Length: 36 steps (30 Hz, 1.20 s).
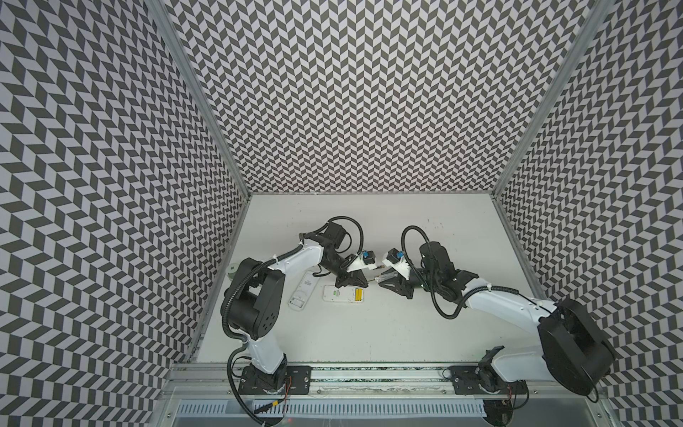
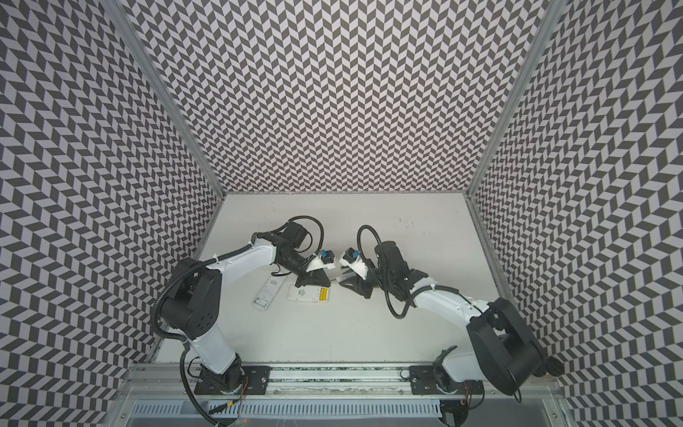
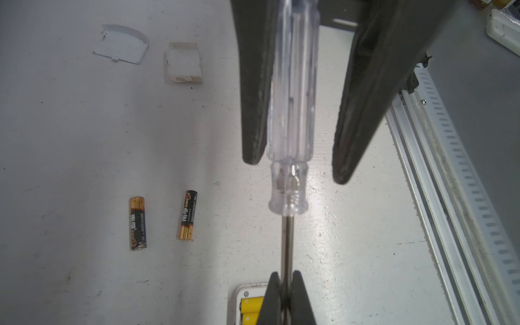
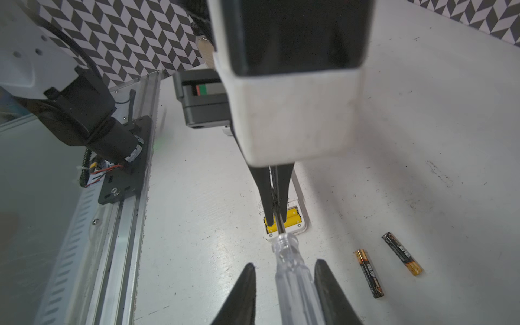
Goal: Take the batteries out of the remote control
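Note:
I need to use my right gripper to take the screwdriver's clear handle (image 3: pixel 292 124) while my left gripper is shut on the screwdriver's metal stem, before my left gripper steadies the remote control.
The white remote control (image 1: pixel 334 294) (image 2: pixel 301 294) lies flat with its battery bay uncovered. Two yellow batteries (image 3: pixel 251 308) (image 4: pixel 293 217) sit side by side in the bay. Two black-and-gold batteries (image 3: pixel 138 223) (image 3: pixel 188 215) lie loose on the table. My left gripper (image 3: pixel 285 274) (image 4: pixel 277 224) is shut on the metal shaft of a screwdriver (image 3: pixel 292 98), just above the bay. My right gripper (image 4: pixel 285 264) (image 3: pixel 297 170) stands open around the clear handle (image 4: pixel 292 270), with a gap showing on both sides in the right wrist view.
A second, longer white remote (image 1: pixel 303 294) lies left of the first. Two detached white battery covers (image 3: pixel 121 43) (image 3: pixel 184 63) rest on the table. The metal rail (image 4: pixel 123 225) runs along the front edge. Patterned walls close in the other three sides.

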Each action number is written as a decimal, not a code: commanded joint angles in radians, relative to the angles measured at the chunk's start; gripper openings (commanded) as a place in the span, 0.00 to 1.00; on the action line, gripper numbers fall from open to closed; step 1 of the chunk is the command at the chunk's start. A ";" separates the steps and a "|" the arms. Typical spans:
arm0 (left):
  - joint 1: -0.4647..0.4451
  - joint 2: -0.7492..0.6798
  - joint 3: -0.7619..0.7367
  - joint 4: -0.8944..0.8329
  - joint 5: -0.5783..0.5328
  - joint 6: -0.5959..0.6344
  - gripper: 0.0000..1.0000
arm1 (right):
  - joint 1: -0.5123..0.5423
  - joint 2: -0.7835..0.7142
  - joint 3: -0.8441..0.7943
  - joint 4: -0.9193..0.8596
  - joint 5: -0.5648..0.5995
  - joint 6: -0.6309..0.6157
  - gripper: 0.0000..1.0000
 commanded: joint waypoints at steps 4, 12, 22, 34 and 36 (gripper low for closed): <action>0.008 0.011 0.028 -0.006 0.021 -0.017 0.00 | 0.013 -0.025 -0.034 0.073 -0.128 -0.113 0.36; 0.004 0.011 0.042 -0.038 0.012 0.005 0.00 | 0.028 -0.005 0.017 -0.001 -0.129 -0.197 0.20; 0.012 0.001 0.032 -0.033 -0.005 0.024 0.44 | 0.058 -0.029 0.012 -0.043 -0.013 -0.236 0.00; 0.024 0.004 -0.034 0.038 -0.351 0.000 0.71 | 0.070 -0.027 0.009 -0.138 0.050 -0.207 0.00; 0.029 0.009 -0.036 0.038 -0.347 0.001 0.76 | 0.078 -0.003 0.030 -0.162 0.061 -0.210 0.00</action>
